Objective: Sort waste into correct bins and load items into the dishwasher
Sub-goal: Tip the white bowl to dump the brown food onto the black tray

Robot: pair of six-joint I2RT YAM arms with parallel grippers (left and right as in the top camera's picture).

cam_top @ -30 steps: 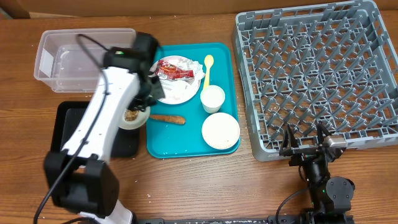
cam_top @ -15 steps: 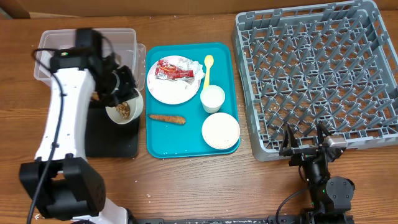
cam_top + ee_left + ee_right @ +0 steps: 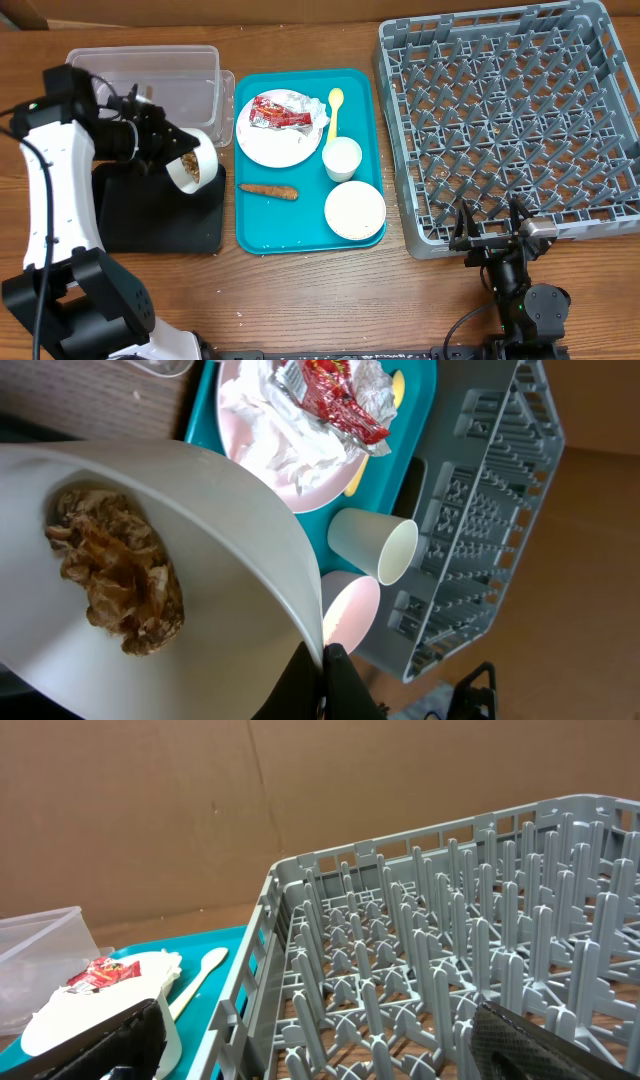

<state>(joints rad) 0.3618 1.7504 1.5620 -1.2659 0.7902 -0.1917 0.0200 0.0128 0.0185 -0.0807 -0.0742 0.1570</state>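
Note:
The small white bowl will be released from my left gripper on the teal tray [image 3: 287, 220] beside the second bowl, near the carrot stick.
My left gripper [image 3: 172, 158] is shut on the rim of a small white bowl [image 3: 192, 159] and holds it tipped on its side over the black tray [image 3: 160, 215]. A brown food chunk [image 3: 115, 568] sits inside the bowl. The clear tub [image 3: 190, 72] lies behind it. On the teal tray [image 3: 300, 225] are the white plate [image 3: 280, 145] with red-and-white wrapper [image 3: 278, 112] and napkin, yellow spoon [image 3: 334, 108], white cup [image 3: 342, 157], second bowl [image 3: 355, 209] and carrot stick [image 3: 268, 190]. My right gripper [image 3: 490, 232] is open by the grey dish rack's [image 3: 510, 110] front edge.
A cardboard wall runs along the table's far edge. The dish rack fills the right half of the table. The teal tray lies between the black tray and the rack.
My left arm has swung left with the bowl, from beside the teal tray to over the black tray, and has tipped it on its side. The right arm has not moved.

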